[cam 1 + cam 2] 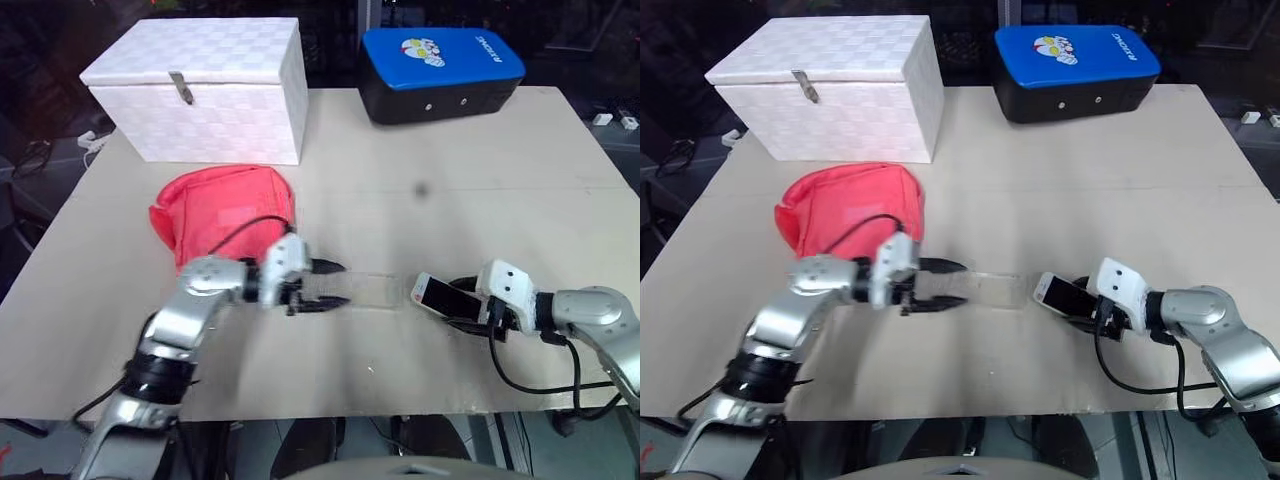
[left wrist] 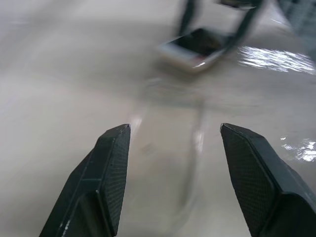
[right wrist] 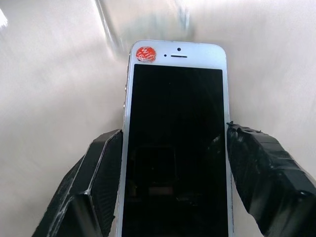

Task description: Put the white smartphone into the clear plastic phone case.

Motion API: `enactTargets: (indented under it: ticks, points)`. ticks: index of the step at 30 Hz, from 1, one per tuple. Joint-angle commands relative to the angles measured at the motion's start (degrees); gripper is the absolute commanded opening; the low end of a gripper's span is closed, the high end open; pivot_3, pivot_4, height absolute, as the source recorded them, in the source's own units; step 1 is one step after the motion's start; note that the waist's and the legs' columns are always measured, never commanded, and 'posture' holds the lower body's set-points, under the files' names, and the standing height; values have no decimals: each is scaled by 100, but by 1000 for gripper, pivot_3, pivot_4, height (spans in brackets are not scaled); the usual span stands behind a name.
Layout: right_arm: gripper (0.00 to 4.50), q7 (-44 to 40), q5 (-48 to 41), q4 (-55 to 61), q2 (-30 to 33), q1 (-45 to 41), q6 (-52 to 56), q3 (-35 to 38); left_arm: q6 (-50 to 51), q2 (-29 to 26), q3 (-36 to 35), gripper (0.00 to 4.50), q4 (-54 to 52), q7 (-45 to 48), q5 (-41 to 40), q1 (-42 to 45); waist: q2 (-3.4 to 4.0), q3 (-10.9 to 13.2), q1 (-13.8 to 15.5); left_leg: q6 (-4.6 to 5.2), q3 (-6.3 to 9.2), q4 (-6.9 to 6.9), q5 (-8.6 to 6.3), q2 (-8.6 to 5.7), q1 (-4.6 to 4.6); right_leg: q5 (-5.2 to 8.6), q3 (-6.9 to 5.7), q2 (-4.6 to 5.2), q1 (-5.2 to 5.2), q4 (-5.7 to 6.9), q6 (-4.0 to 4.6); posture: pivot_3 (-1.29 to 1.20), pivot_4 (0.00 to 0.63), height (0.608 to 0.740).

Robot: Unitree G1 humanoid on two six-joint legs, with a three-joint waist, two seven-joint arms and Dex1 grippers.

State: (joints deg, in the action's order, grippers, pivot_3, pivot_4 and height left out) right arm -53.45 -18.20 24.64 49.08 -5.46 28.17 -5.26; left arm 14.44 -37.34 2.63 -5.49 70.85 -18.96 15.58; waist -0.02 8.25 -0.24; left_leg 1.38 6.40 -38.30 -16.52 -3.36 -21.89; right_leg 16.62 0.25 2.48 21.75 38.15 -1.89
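Next, my right gripper releases the white smartphone onto the clear plastic phone case [image 1: 373, 291] that lies between my two grippers.
My right gripper [image 1: 468, 306] is shut on the white smartphone [image 1: 438, 294], its two fingers pressing the phone's long edges. The phone's black screen faces up and a small red sticker marks its top corner [image 3: 145, 54]. It is tilted just above the table, top end pointing toward the clear plastic phone case [image 1: 380, 290]. The case lies flat on the table between the two grippers. My left gripper [image 1: 336, 285] stands open with the case's left end between its fingers [image 2: 111, 168]. The rest of the case [image 2: 170, 148] shows faintly just ahead of them.
A red pouch [image 1: 225, 215] lies just behind my left arm. A white woven box [image 1: 200, 90] stands at the back left, and a blue and black case [image 1: 440, 70] at the back right. The table's front edge [image 1: 330, 410] runs close below both arms.
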Motion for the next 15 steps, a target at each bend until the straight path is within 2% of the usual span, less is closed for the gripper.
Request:
enactTargets:
  ticks: [1,4,9,15]
  points:
    - [2760,-13,-193,686,-51,-508,289,-65,-263,-480,-402,3044,103,236,-112,-351,5,3,-22,0,0,0,0,0,0,0,0,1,0,0,0,0,150,740]
    - [2760,-38,199,718,-156,-1141,539,-823,-254,-769,-560,3044,178,369,-208,-626,4,5,-37,1,0,0,-1,-1,0,0,0,2,0,-3,0,0,150,740]
    - [2760,-58,959,-42,-772,-2240,586,-2061,-391,-892,-568,3044,150,371,-176,-922,7,12,-32,0,0,2,-1,-1,-4,0,-2,3,4,-5,1,0,150,740]
    - [2760,-175,1405,-718,-1252,-2799,630,-2649,-365,-829,-498,3044,-117,137,-173,-1066,5,13,-39,0,-1,1,-1,-5,-25,-1,0,5,37,0,1,0,150,740]
